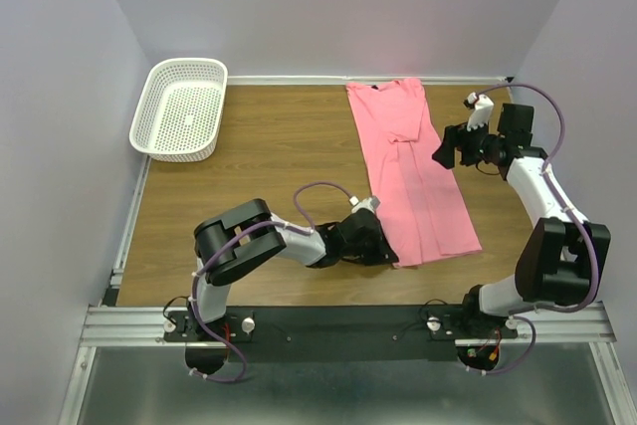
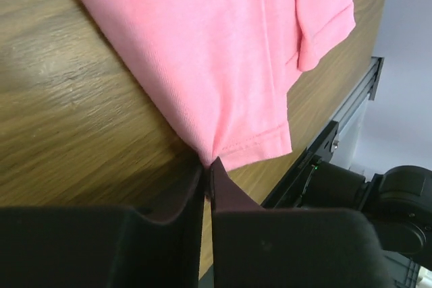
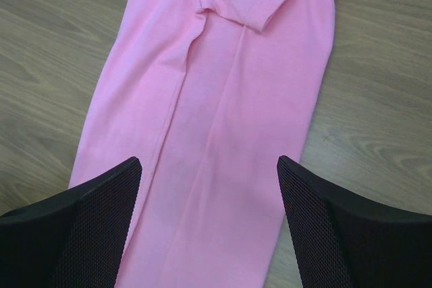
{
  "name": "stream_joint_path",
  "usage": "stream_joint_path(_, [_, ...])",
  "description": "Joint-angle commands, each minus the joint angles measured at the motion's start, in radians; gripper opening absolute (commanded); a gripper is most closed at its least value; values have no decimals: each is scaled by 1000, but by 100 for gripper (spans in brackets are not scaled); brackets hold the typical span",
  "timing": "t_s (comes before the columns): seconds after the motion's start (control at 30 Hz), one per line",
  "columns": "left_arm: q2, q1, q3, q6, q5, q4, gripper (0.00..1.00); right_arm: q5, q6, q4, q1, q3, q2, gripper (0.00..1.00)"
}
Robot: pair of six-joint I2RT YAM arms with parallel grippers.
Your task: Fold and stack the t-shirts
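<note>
The t-shirt slants neck to hem; my left gripper should align hem with neck, then retake the hem's corner (image 1: 400,261) before folding.
One salmon-pink t-shirt (image 1: 408,166) lies on the wooden table, folded lengthwise into a long strip with its sleeves tucked in and its neck at the far edge. My left gripper (image 1: 386,254) is low at the strip's near-left hem corner. In the left wrist view the gripper (image 2: 208,166) has its jaws pressed together on that corner of the t-shirt (image 2: 223,45). My right gripper (image 1: 443,156) hovers at the strip's right edge. In the right wrist view it (image 3: 209,163) is wide open and empty above the t-shirt (image 3: 223,133).
A white plastic mesh basket (image 1: 189,65) stands empty at the far left of the table (image 1: 269,146). Grey walls close in the back and sides. A metal rail (image 1: 348,320) with the arm bases runs along the near edge.
</note>
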Motion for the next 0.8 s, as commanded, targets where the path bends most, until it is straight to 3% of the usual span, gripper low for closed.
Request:
stream_joint_path(0.0, [-24, 9, -23, 68, -92, -184, 5, -36, 5, -2, -11, -20, -42, 89])
stream_joint_path(0.23, [-191, 67, -155, 128, -158, -260, 4, -62, -18, -8, -12, -41, -51, 89])
stream_joint_path(0.53, [-389, 109, -317, 250, -55, -200, 7, -159, -133, -85, -12, -55, -64, 89])
stream_joint_path(0.7, [-467, 124, -372, 272, -72, -241, 7, -170, -150, -110, -12, -49, -59, 89])
stream_joint_path(0.77, [-510, 125, -394, 275, -61, -237, 13, -196, -198, -149, -11, -44, -55, 89])
